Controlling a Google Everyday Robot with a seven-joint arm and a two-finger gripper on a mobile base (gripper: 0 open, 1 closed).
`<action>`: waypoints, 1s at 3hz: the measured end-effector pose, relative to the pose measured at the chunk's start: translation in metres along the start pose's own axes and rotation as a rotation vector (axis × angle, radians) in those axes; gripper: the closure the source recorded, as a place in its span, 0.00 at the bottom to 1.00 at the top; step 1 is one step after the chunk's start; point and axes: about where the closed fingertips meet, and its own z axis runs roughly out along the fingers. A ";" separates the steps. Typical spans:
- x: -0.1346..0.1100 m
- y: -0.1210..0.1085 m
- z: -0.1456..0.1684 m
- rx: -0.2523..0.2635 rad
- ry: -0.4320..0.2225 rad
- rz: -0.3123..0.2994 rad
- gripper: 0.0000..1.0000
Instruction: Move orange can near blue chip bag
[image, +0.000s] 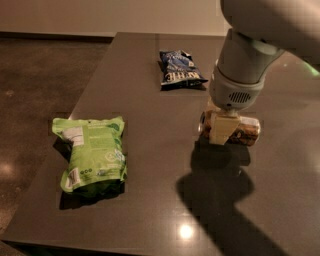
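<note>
My gripper needs to let go of the orange can on the table (217, 91) just beside the near corner of the blue chip bag.
The orange can (246, 131) lies on its side between my gripper's cream fingers (220, 131), at the table's mid-right. My gripper (219, 129) is shut on the can and holds it at or just above the tabletop. The grey arm comes down from the top right, and a cream finger hides the can's middle. The blue chip bag (177, 70), dark blue and crinkled with white lettering, lies flat at the far middle of the table. It is up and to the left of the can, with bare table between them.
A larger bright green bag (92, 152) lies near the table's front left. The dark grey table (150, 115) has its left edge beside a brown floor. The arm's shadow falls on the table in front of the can.
</note>
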 end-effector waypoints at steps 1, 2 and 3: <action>0.009 -0.030 -0.002 0.021 -0.007 0.044 1.00; 0.014 -0.061 -0.005 0.031 -0.018 0.068 1.00; 0.011 -0.090 -0.001 0.023 -0.033 0.071 1.00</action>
